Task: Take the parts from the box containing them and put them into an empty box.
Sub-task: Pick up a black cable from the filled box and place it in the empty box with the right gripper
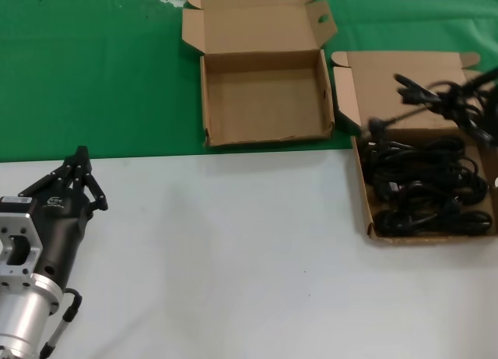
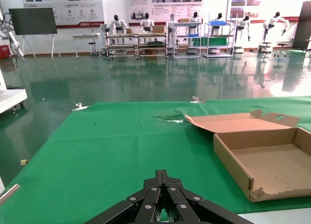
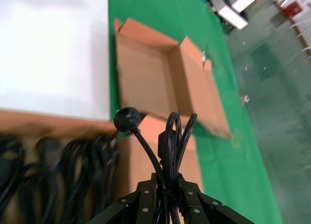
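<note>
Next, my right gripper lets go of the black cord across the middle of the empty box's bottom (image 1: 270,93) (image 3: 152,77).
Several black power cords (image 1: 424,184) lie coiled in the cardboard box (image 1: 372,219) at the right of the table. My right gripper (image 1: 465,98) hangs over that box's open lid, shut on one cord (image 1: 420,106). The held cord's round plug (image 1: 377,125) dangles toward the empty box. In the right wrist view the held cord (image 3: 171,136) loops up between my right gripper's (image 3: 167,180) fingers, with its plug (image 3: 127,119) beside it. The empty box (image 1: 264,94) sits open on the green cloth, with a hole in its lid flap. My left gripper (image 1: 78,155) rests shut and holding nothing at the near left.
A green cloth (image 1: 93,71) covers the far half of the table and a white surface (image 1: 233,258) the near half. The left wrist view shows my left gripper (image 2: 163,174) pointing over the cloth, with the empty box (image 2: 272,161) off to one side.
</note>
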Controlling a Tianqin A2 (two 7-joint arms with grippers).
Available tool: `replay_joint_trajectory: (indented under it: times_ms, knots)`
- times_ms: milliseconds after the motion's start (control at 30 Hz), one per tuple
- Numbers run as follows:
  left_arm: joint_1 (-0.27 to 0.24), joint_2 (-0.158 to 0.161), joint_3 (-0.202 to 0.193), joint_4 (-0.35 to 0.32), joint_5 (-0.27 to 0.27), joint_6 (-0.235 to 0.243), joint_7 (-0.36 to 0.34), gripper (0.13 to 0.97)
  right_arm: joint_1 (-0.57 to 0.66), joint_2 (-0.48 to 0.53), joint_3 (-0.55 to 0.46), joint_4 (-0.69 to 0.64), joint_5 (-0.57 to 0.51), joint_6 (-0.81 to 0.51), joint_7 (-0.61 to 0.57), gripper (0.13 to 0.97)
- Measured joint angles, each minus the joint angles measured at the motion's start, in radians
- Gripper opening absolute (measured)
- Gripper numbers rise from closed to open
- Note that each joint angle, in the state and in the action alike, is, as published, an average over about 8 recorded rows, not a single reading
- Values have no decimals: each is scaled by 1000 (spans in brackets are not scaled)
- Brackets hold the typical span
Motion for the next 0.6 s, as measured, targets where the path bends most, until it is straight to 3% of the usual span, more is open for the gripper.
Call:
replay_joint_trajectory:
  times_ms: [600]
  knots:
    - [0, 0, 0, 0, 0, 0, 0, 139, 118, -251, -74, -68, -46, 99, -39, 202]
